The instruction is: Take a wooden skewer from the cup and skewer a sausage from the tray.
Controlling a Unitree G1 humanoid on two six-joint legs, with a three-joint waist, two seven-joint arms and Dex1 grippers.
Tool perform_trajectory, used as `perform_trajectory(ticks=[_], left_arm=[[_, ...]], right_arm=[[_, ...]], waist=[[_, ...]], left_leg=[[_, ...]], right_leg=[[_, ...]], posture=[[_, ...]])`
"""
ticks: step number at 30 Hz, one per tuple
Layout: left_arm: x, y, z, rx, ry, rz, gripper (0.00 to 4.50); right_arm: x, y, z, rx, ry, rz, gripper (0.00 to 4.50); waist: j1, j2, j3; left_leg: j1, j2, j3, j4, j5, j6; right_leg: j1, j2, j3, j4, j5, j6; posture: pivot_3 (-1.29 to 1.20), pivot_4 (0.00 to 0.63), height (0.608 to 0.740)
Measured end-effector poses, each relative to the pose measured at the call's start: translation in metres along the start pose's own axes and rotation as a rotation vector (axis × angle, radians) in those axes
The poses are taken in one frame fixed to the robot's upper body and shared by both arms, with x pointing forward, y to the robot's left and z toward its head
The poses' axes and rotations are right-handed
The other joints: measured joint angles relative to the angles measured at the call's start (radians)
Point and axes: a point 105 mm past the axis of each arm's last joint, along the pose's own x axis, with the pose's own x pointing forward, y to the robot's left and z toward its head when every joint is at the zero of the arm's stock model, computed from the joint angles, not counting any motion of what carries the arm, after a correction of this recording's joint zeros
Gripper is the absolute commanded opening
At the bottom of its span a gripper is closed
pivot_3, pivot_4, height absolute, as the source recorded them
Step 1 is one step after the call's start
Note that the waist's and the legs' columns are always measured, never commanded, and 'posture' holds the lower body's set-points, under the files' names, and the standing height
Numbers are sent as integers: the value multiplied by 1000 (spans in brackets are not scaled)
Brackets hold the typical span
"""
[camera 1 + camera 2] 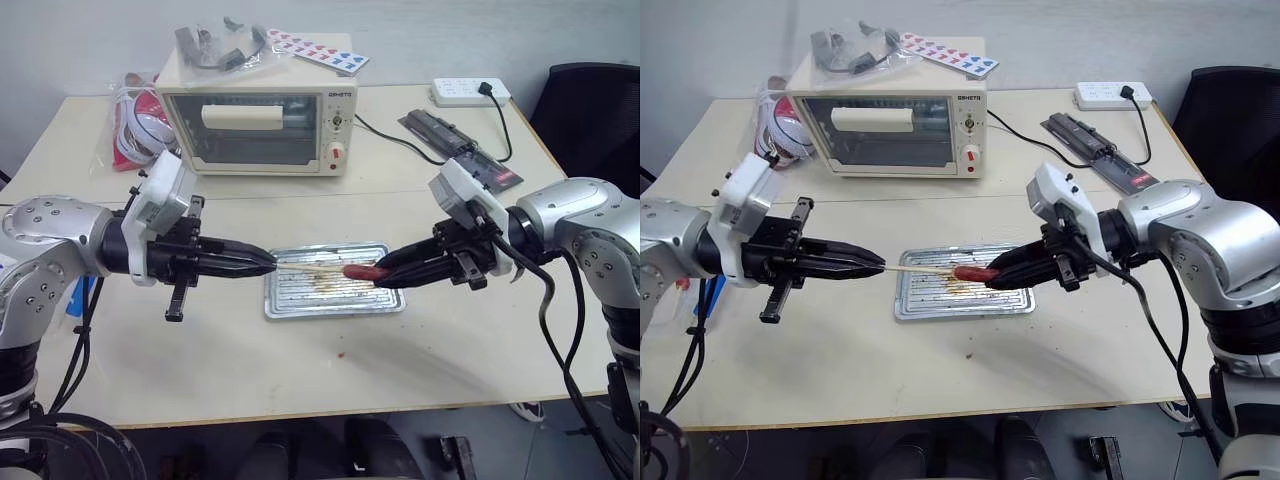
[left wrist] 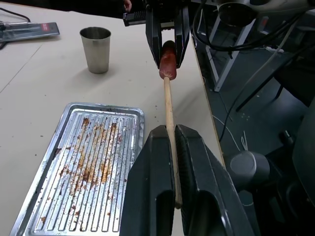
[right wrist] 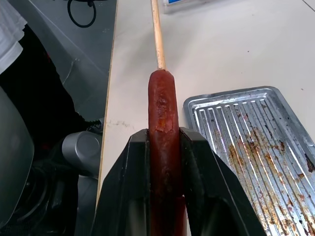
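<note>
The robot's right gripper will release the sausage on the wooden skewer (image 1: 316, 241), above the table by the near edge of the silver tray.
My left gripper (image 1: 270, 262) is shut on the wooden skewer (image 1: 310, 266), which points level toward the right. My right gripper (image 1: 380, 278) is shut on the reddish-brown sausage (image 1: 358, 271) and holds it facing the stick. The skewer's tip (image 3: 157, 34) meets the sausage's free end (image 3: 162, 103) and seems to enter it. Both hang above the table by the near edge of the silver tray (image 1: 300, 305), whose ribbed base carries brown grease stains. In the left wrist view the metal cup (image 2: 96, 49) stands upright on the table beyond the tray, and the stick (image 2: 168, 103) runs out from between my fingers (image 2: 147, 162).
A cream toaster oven (image 1: 258, 125) stands at the back of the table with a heart-patterned card (image 1: 318, 50) on top. A bag of red and white items (image 1: 135, 125) lies to its left. A power strip (image 1: 470, 92) and a dark flat tool (image 1: 460, 150) lie back right.
</note>
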Motion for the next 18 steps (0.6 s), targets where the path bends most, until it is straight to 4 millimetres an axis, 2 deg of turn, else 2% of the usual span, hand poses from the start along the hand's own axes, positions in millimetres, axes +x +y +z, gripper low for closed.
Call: perform_trajectory(ticks=[13, 18], left_arm=[[10, 3, -5, -4, -28, -22, 0], [17, 1, -5, 15, -31, -34, 0]], right_arm=[[5, 2, 0, 2, 3, 5, 815], [10, 3, 7, -15, -21, 26, 815]], waist=[[0, 0, 0], [0, 0, 0]], left_leg=[[0, 0, 0, 0, 0, 0], [0, 0, 0, 1, 0, 0]], right_leg=[[0, 0, 0, 1, 0, 0], [0, 0, 0, 1, 0, 0]], posture=[[0, 150, 740], [0, 150, 740]])
